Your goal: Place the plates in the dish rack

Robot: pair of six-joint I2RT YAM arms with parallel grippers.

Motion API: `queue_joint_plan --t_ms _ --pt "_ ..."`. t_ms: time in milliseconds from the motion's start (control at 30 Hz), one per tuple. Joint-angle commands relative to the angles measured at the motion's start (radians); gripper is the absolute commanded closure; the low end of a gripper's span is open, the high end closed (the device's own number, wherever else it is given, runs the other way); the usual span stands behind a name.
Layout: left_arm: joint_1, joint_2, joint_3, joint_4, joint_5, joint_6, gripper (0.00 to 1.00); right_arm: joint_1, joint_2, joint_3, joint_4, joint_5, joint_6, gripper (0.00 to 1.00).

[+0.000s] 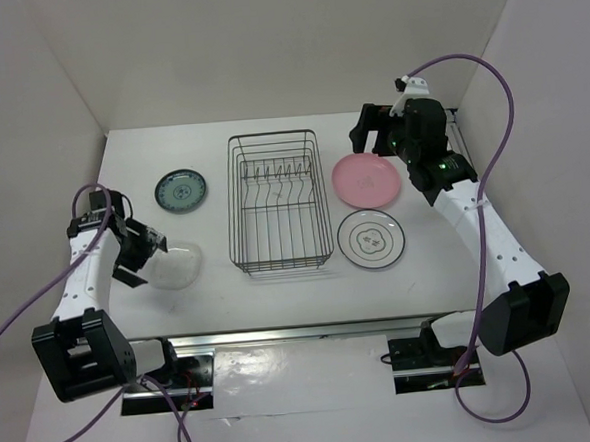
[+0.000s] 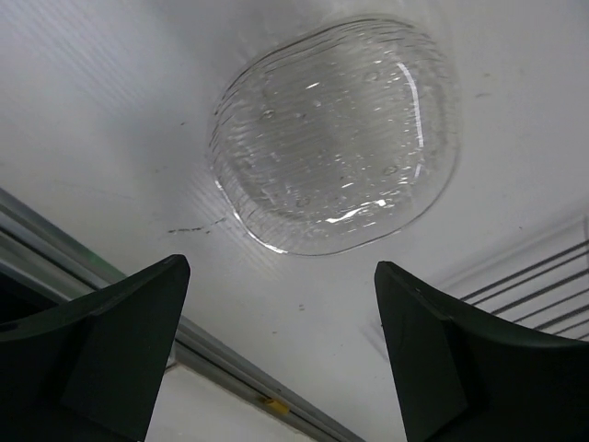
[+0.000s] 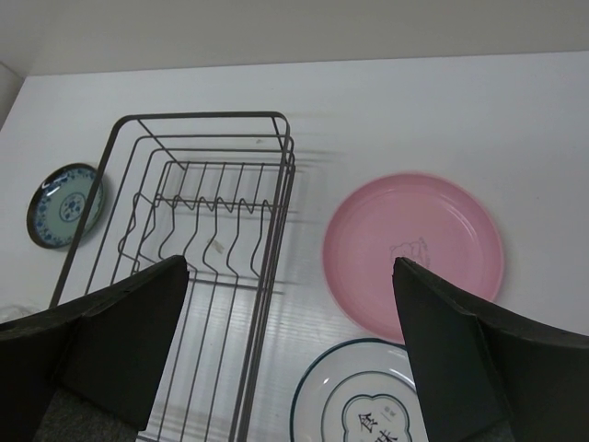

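Note:
Next, my left gripper will grab the clear glass plate by the plate's near edge (image 1: 162, 284) (image 2: 231, 204), on the side toward the metal rail.
The black wire dish rack (image 1: 276, 202) stands mid-table with nothing in it; it also shows in the right wrist view (image 3: 207, 249). The teal patterned plate (image 1: 181, 191) lies left of it. The clear glass plate (image 1: 175, 265) lies front left, and in the left wrist view (image 2: 336, 133) it is just ahead of my open, empty left gripper (image 1: 142, 252). The pink plate (image 1: 367, 179) and the white ringed plate (image 1: 372, 238) lie right of the rack. My right gripper (image 1: 368, 128) is open and empty, raised above the pink plate's far edge (image 3: 414, 253).
White walls enclose the table on the left, back and right. A metal rail (image 2: 230, 364) runs along the table's front edge, some way in front of the left gripper. The white ringed plate (image 3: 368, 396) almost touches the pink one.

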Motion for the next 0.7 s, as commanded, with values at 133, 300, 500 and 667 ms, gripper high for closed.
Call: queue_joint_plan --t_ms 133,300,500,667 --pt "0.008 0.025 -0.052 -0.052 -0.012 -0.101 0.06 0.007 -0.029 0.01 0.059 -0.036 0.009 0.01" --pt "0.008 0.045 -0.133 0.015 0.037 -0.139 0.08 0.007 -0.02 0.001 0.059 -0.047 0.019 0.01" --pt "-0.003 0.106 -0.202 0.073 0.018 -0.168 0.13 0.007 -0.02 0.001 0.068 -0.056 0.019 0.01" --pt "-0.003 0.106 -0.202 0.118 -0.029 -0.168 0.18 0.007 -0.011 0.001 0.077 -0.065 0.019 0.01"
